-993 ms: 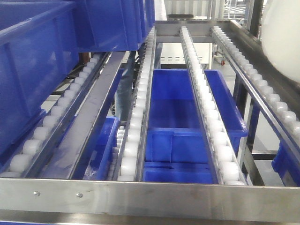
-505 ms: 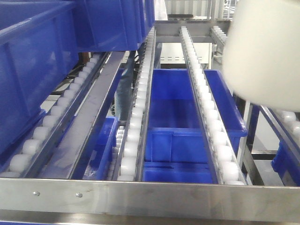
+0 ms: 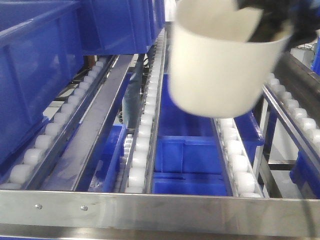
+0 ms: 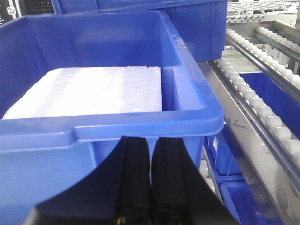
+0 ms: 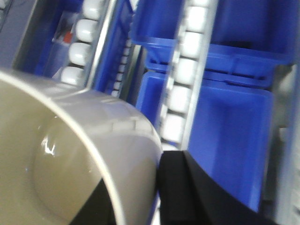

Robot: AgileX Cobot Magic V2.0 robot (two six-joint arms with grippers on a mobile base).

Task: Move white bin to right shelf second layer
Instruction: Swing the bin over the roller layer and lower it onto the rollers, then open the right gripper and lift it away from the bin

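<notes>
Next, I release the white bin with my right gripper across the white roller tracks point(image 3: 189, 150) above the lower blue crate.
The white bin point(image 3: 220, 70) hangs in the air above the roller tracks point(image 3: 234, 155) of the right shelf second layer, behind its steel front crossbar point(image 3: 160, 212). It is blurred and tilted slightly. My right gripper point(image 3: 262, 25) is shut on the bin's far right rim. In the right wrist view the bin point(image 5: 70, 154) fills the lower left, its wall pinched by my right gripper point(image 5: 136, 199), one finger inside and one finger point(image 5: 187, 187) outside. My left gripper point(image 4: 150, 173) is shut on nothing, just below the rim of a blue crate point(image 4: 140, 124).
Blue crates point(image 3: 45, 65) sit on the left roller tracks, reaching to the back. A blue crate point(image 3: 200, 130) lies on the level below, seen between the tracks. The crate by my left gripper holds a white slab point(image 4: 93, 91). More rollers point(image 4: 253, 101) run to its right.
The white bin has swung in from the right edge to the left and lower, now over the middle tracks, with the right gripper visible on its rim.
</notes>
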